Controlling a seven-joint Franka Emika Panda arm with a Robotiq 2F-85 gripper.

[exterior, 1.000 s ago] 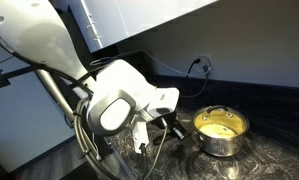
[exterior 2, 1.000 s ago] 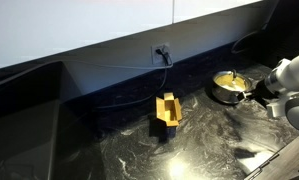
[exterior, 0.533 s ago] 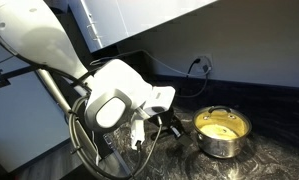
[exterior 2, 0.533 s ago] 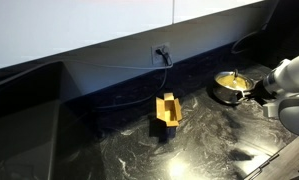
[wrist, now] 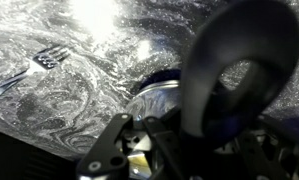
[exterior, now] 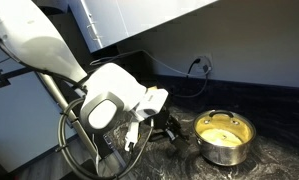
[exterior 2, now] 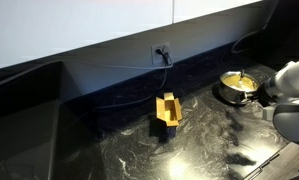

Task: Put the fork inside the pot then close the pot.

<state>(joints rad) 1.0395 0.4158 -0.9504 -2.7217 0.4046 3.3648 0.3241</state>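
My gripper is to let go of the steel pot. It will first carry the pot sideways and set it on the dark marbled counter point(exterior: 170, 131), next to the yellow box.
The steel pot point(exterior: 225, 137) with a pale yellow inside stands open on the dark marbled counter; it also shows in an exterior view point(exterior 2: 236, 84). Its black handle point(exterior: 179, 130) points toward the arm. My gripper point(exterior: 161, 122) is at the end of that handle and looks shut on it. In the wrist view the handle's looped end point(wrist: 229, 70) fills the right side above the jaws point(wrist: 139, 150), with the pot's steel wall point(wrist: 154, 100) behind. The fork point(wrist: 34, 68) lies flat on the counter at the upper left.
A yellow block-like holder point(exterior 2: 167, 108) stands mid-counter. A wall socket with a black cable point(exterior 2: 161, 52) is on the backsplash behind it. A dark sunken area point(exterior 2: 24, 100) lies at the far left. The robot's cables hang by the counter's edge point(exterior: 89, 150).
The pot has slid a little toward the arm's side of the counter, and the gripper has followed with the handle.
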